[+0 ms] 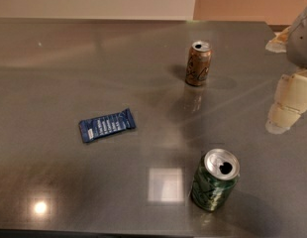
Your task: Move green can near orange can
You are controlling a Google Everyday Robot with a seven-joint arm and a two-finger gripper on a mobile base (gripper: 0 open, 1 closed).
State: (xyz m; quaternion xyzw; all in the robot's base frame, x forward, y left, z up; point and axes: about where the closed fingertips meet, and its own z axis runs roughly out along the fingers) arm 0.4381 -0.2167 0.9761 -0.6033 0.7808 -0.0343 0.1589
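The robot's gripper will go to the green can next and close on the can's upper sides (pixel 217 178), just below its silver top.
The green can (pixel 214 181) stands upright near the front of the grey table, right of centre, its silver top open. The orange can (pixel 198 63) stands upright farther back, almost straight behind the green can and well apart from it. My gripper (pixel 286 105) hangs at the right edge of the view with pale cream finger segments. It is above the table, to the right of both cans, between them in depth, and touches neither can.
A blue snack bar wrapper (pixel 106 125) lies flat left of centre. The grey table (pixel 69 73) stretches wide to the left and back, with its far edge against a pale wall. Ceiling lights reflect on the surface near the front.
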